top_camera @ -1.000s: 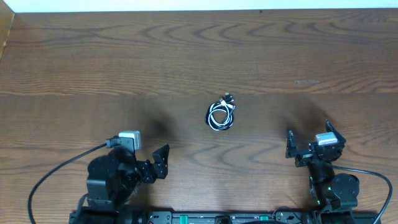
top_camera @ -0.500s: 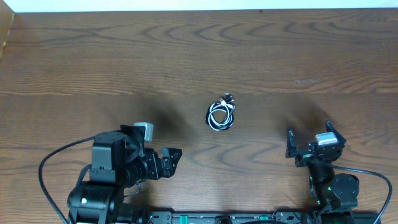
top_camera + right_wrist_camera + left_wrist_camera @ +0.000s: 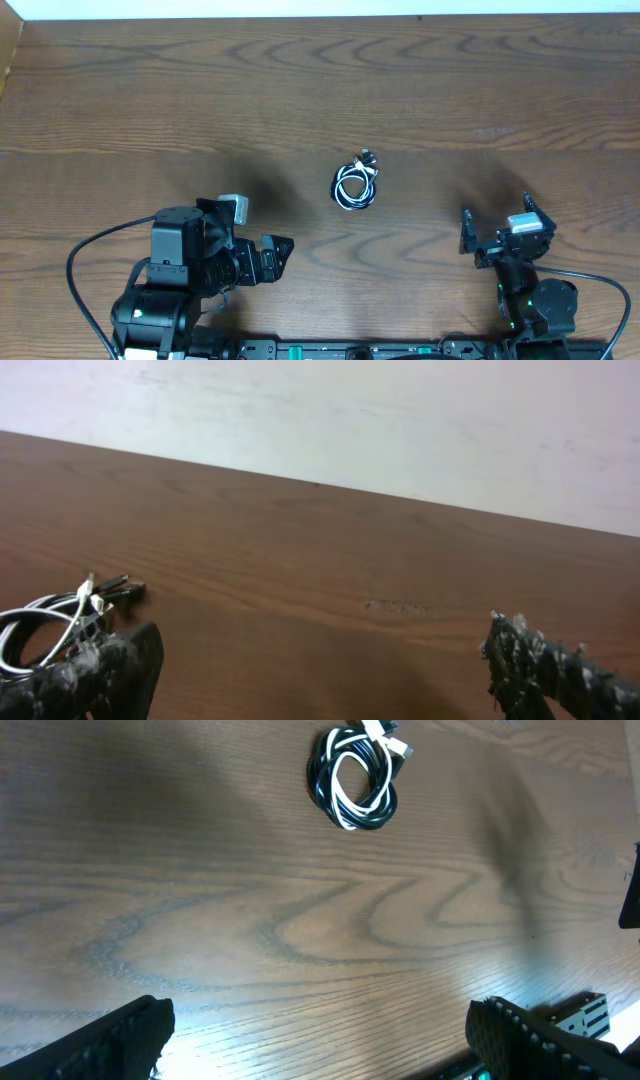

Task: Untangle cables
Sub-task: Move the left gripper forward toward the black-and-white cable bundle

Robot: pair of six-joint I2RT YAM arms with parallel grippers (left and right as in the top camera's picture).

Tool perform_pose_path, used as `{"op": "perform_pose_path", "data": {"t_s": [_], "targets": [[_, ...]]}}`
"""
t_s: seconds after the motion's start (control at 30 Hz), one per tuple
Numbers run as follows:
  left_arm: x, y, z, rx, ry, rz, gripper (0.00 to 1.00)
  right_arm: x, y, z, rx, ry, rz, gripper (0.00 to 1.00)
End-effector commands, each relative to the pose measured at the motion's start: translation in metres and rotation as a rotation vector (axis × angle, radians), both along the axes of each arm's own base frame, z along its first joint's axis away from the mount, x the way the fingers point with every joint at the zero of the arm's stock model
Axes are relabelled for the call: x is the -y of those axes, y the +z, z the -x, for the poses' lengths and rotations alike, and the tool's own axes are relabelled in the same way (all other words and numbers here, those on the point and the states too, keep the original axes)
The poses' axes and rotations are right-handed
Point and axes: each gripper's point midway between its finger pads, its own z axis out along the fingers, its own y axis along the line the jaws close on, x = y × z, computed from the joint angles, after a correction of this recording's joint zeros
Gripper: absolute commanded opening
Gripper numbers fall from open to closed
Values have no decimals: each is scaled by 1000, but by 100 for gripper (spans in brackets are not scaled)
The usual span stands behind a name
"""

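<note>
Next, my left gripper should go to the coiled cables and close on the coil's side (image 3: 339, 197) (image 3: 333, 810) nearest to it, across from the cables' plug ends.
The cables (image 3: 355, 185) are a white cord and a black cord coiled together in one small loop at the middle of the table, plug ends at its upper right. They show at the top of the left wrist view (image 3: 353, 775) and at the left edge of the right wrist view (image 3: 55, 618). My left gripper (image 3: 268, 257) is open and empty, to the lower left of the coil, apart from it. My right gripper (image 3: 497, 232) is open and empty, to the lower right of the coil.
The wooden table (image 3: 320, 90) runs to a pale wall at the back. A thick black arm wire (image 3: 85, 270) loops at the left of the left arm. Another arm wire (image 3: 600, 285) curves at the front right.
My left arm has risen and shifted right and forward toward the coil. The right arm and the cables have not moved.
</note>
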Motion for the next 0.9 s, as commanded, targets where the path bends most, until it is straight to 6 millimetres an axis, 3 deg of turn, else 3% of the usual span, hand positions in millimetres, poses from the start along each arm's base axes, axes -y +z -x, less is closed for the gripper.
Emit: {"op": "perform_pose_path", "data": {"t_s": [0.0, 0.5, 0.8, 0.87], "targets": [[0, 8, -3, 24, 0, -7, 98, -1, -2, 0, -5, 0, -7, 99], [0, 14, -11, 96, -33, -28, 98, -1, -2, 0, -5, 0, -7, 99], [3, 34, -32, 229, -38, -21, 100, -1, -2, 0, -5, 0, -7, 99], [3, 39, -38, 261, -35, -20, 96, -1, -2, 0, -5, 0, -7, 99]]}}
